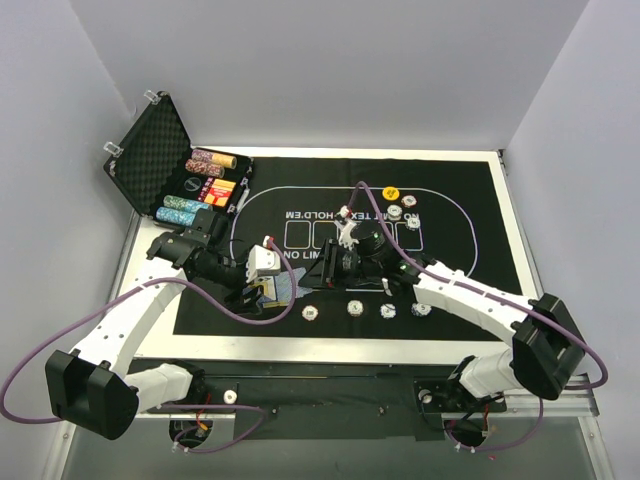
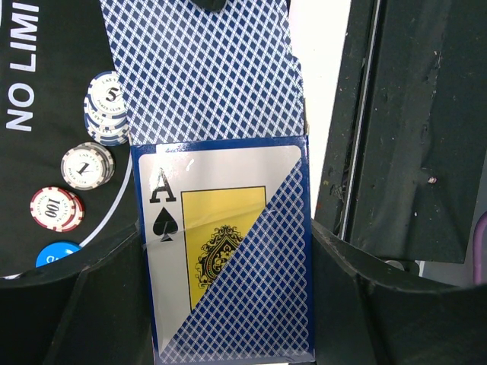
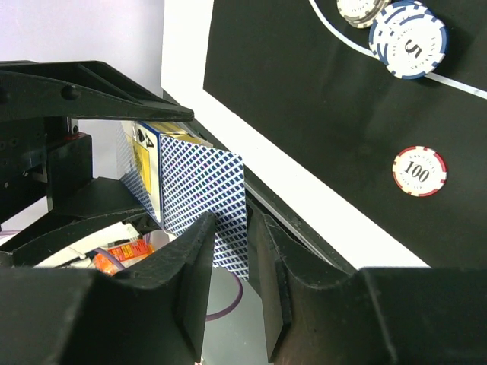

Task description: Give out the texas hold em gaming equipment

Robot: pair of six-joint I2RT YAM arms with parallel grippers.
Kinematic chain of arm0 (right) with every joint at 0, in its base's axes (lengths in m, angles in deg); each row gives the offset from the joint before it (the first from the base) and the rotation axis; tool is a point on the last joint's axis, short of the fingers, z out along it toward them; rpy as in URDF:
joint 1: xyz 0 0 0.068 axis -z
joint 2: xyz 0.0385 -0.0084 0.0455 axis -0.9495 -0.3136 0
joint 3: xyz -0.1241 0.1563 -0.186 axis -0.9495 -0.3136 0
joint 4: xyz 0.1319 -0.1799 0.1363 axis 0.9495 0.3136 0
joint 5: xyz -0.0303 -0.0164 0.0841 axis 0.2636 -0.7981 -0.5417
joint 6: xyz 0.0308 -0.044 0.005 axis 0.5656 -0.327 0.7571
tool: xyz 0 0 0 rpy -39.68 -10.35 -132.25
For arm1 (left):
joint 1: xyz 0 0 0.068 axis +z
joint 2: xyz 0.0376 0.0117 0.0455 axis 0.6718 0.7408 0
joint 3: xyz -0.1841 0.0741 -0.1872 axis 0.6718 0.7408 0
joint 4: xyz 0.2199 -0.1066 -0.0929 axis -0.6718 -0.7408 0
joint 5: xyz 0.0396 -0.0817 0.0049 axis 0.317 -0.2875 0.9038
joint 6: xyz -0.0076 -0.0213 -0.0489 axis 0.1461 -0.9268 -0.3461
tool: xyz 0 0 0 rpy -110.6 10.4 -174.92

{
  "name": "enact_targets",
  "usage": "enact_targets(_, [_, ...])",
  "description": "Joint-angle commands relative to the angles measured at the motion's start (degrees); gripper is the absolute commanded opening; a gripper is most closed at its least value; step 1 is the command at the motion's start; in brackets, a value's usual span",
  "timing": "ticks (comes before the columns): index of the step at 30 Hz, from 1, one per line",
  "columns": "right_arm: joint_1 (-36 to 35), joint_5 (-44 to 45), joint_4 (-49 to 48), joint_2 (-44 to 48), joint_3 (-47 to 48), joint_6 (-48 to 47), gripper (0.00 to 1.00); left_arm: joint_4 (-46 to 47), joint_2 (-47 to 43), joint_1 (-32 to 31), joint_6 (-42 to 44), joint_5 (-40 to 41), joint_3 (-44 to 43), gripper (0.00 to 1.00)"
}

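Observation:
Blue-backed playing cards overlap at the open end of the box, so my right gripper needs to close and pinch only the outermost card's far end (image 2: pixel 194 29) before it pulls that card out.
My left gripper (image 1: pixel 262 290) (image 2: pixel 224 243) is shut on a blue card box (image 2: pixel 228 258) with an ace of spades on its face, held near the mat's front left. Blue-backed playing cards (image 2: pixel 202 68) stick out of the box's open end. My right gripper (image 1: pixel 312 275) (image 3: pixel 232 228) is open narrowly at the far end of these cards (image 3: pixel 202 190). Poker chips (image 1: pixel 354 307) lie in a row on the mat's near side. In the left wrist view a 5 stack (image 2: pixel 105 106), a 1 chip (image 2: pixel 86 166), a 100 chip (image 2: pixel 55 208) and a blue button (image 2: pixel 57 251) show. A yellow button (image 1: pixel 391 193) lies at the far side.
The black felt mat (image 1: pixel 460 260) covers the table's middle. The open black case (image 1: pixel 150 150) stands at the back left with several chip rows (image 1: pixel 190 205) in it. Purple cables loop along both arms. White walls close in the left, the back and the right.

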Motion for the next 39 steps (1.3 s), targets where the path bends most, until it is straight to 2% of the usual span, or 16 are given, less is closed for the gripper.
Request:
enact_targets(1, [0.8,1.1,0.6,2.7,-1.4,-0.5,0.24,1.4,-1.0,-0.2,-0.2,-3.2,-2.9,0.0])
enact_targets(9, [1.8,1.1,0.4,4.8,-2.8,0.1,0.19,1.5,-1.2,-0.1,-0.2,-2.9,-2.4,0.0])
enact_targets(22, [4.5,-1.3,-5.9,8.7,-6.2,5.7,0.01,1.8,-1.7,0.0,-0.2,-1.8,-1.5,0.0])
enact_targets(29, [5.7,-1.6,-5.2,10.2,-7.4,5.7,0.0,2.0,-1.9,0.0,-0.1,-1.3,-1.2,0.0])
enact_targets(30, [5.8,-1.8,-5.1,10.4,-7.6,5.6,0.02,2.0,-1.9,0.0,-0.1,-1.3,-1.1,0.0])
enact_targets(31, [6.0,-1.9,-5.2,10.3,-7.8,5.5,0.2,2.0,-1.9,0.0,-0.1,-1.5,-1.1,0.0])
enact_targets(33, [6.0,-2.7,-6.6,10.0,-8.4,6.1,0.43,2.0,-1.9,0.0,-0.1,-1.4,-1.3,0.0])
enact_targets(35, [5.9,-3.5,-10.0,10.0,-9.4,7.9,0.51,2.0,-1.8,0.0,-0.1,-1.5,-1.2,0.0])
enact_targets(39, [4.8,-3.5,-12.9,8.8,-9.5,8.9,0.55,2.0,-1.7,0.0,-0.1,-1.5,-1.4,0.0])
